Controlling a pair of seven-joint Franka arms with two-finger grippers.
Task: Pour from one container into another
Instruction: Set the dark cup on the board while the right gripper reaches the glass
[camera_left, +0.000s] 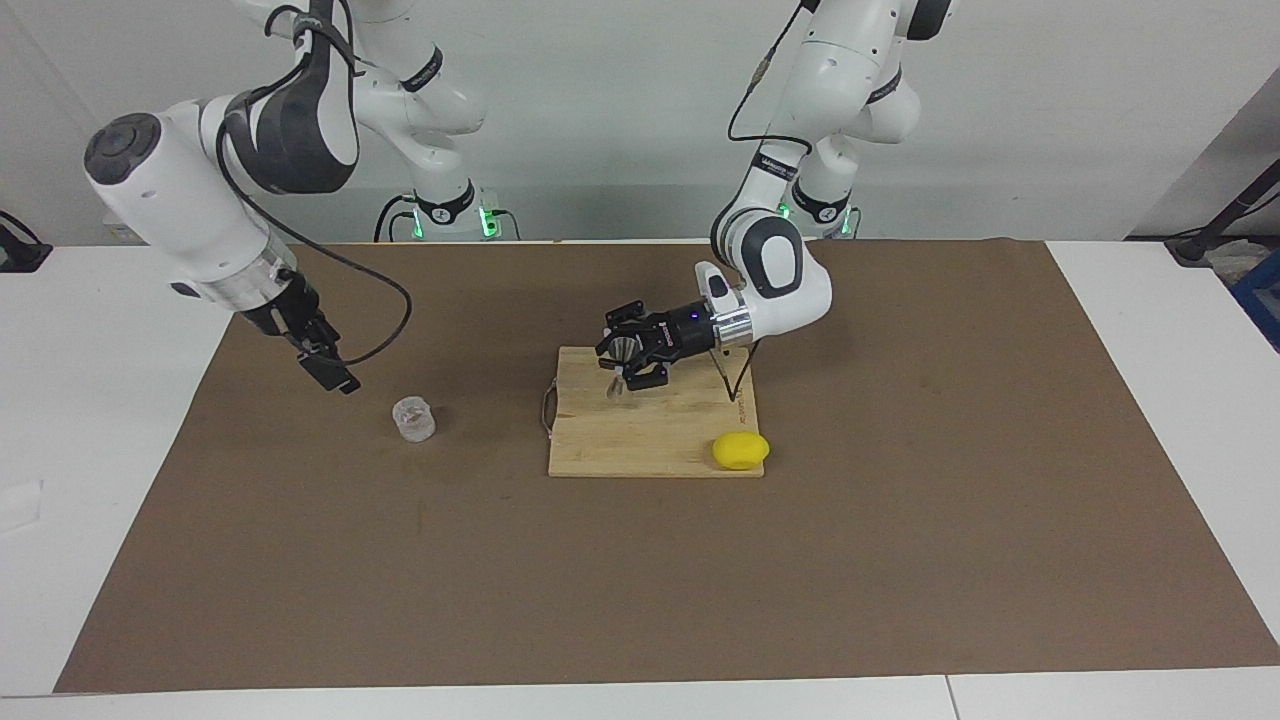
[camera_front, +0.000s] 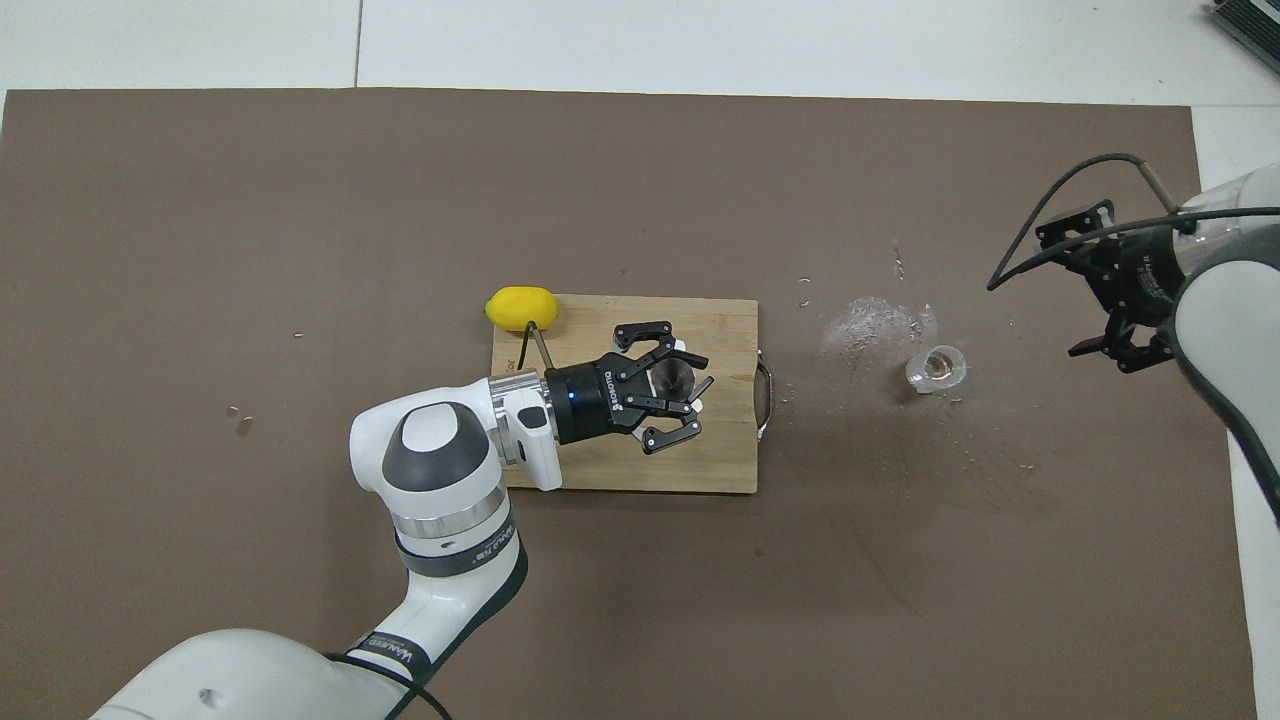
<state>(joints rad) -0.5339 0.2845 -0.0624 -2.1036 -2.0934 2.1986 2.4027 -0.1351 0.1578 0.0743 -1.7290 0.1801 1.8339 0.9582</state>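
My left gripper is going to set the silver jigger, held just over the board now, down near the middle of the wooden cutting board (camera_front: 649, 385).
The clear glass tumbler (camera_left: 413, 419) (camera_front: 936, 368) stands on the brown mat toward the right arm's end of the table. My right gripper (camera_left: 333, 373) (camera_front: 1068, 285) hangs open over the mat beside it, a short way off and touching nothing. The silver jigger (camera_left: 617, 378) (camera_front: 672, 377) is held upright just over the wooden cutting board (camera_left: 650, 445) (camera_front: 720, 470), mouth up. My left gripper (camera_left: 622, 368) (camera_front: 678, 385) is shut on it from the side, wrist level.
A yellow lemon (camera_left: 741, 451) (camera_front: 521, 308) lies at the board's corner toward the left arm's end. A pale wet patch (camera_front: 868, 325) marks the mat between board and tumbler. The board's metal handle (camera_front: 766, 385) points at the tumbler.
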